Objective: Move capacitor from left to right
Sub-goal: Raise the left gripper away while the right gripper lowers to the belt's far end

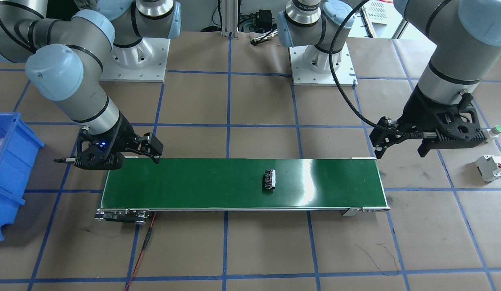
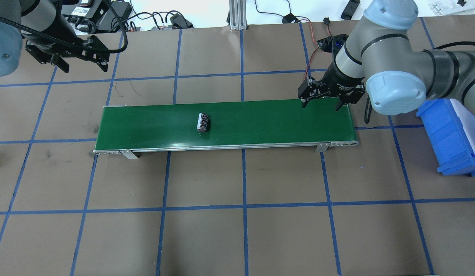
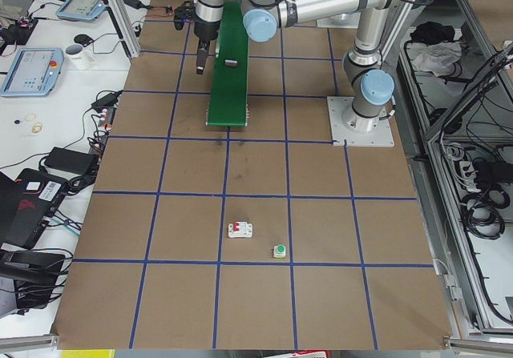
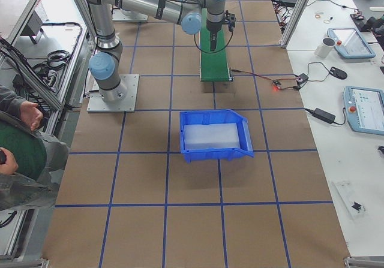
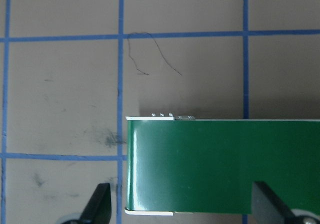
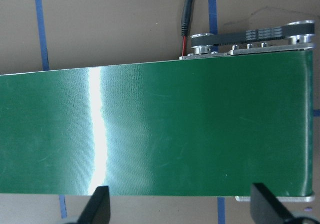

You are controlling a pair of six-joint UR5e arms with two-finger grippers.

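Observation:
The robot's right gripper should close on the capacitor's body over the green conveyor belt's end [image 1: 140, 185] [image 6: 204, 126], near the blue bin, because the belt carries it there.
The capacitor [image 1: 269, 180], a small stubby black part with pale printed markings, lies on the green conveyor belt [image 1: 193, 186], a little toward the robot's left of the middle; it also shows in the overhead view [image 2: 203, 122]. My left gripper [image 2: 85, 67] is open and empty, and hovers past the belt's left end [image 1: 400, 151]. Its wrist view shows open fingertips [image 5: 100, 204] over that belt end. My right gripper [image 2: 321, 105] is open and empty over the belt's right end [image 1: 119, 161]. Its wrist view shows only bare belt [image 6: 200, 134]. The capacitor shows in neither wrist view.
A blue bin [image 2: 452, 134] stands beyond the belt's right end. A white breaker with a red tab [image 1: 491, 167] and a green-capped push button [image 1: 495, 131] lie on the brown table near the left gripper. A red cable [image 1: 145, 246] runs from the belt's motor end.

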